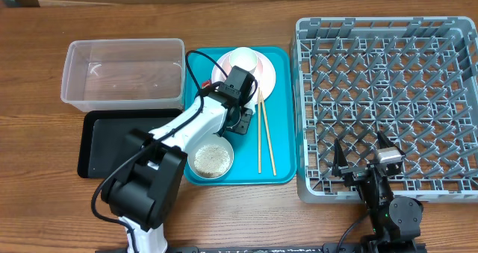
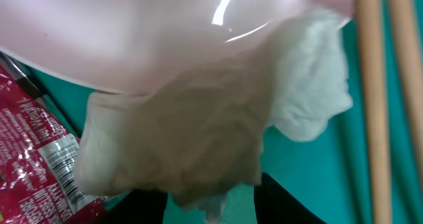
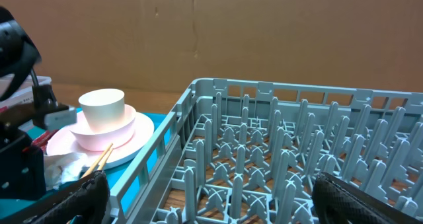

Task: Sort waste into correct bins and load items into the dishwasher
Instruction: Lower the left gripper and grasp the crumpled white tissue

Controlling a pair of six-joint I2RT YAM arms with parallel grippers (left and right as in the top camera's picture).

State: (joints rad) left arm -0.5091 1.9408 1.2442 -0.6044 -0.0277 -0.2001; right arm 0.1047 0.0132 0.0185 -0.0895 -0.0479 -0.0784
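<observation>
The robot's left gripper has its fingers on only the tissue's lower edge, so it should open and pinch further into the crumpled tissue [image 2: 192,135] before lifting it from the plate's rim.
The crumpled white tissue [image 2: 198,125] lies on the teal tray against the rim of the pink plate [image 2: 132,32]. My left gripper [image 2: 211,207] is closing, with its dark fingers on either side of the tissue's lower edge. The red wrapper [image 2: 33,151] lies just left of it and the chopsticks [image 2: 380,105] to the right. From overhead the left gripper [image 1: 240,119] sits below the plate [image 1: 267,75], which holds a white cup [image 1: 243,59]. A white bowl with rice [image 1: 212,160] stands on the tray's front. My right gripper [image 1: 366,160] is open and empty over the grey rack's [image 1: 388,96] front edge.
The clear tub [image 1: 123,74] stands at the back left with the black tray [image 1: 104,145] in front of it. The teal tray [image 1: 282,133] lies between them and the rack. The left arm's base stands over the table's front left.
</observation>
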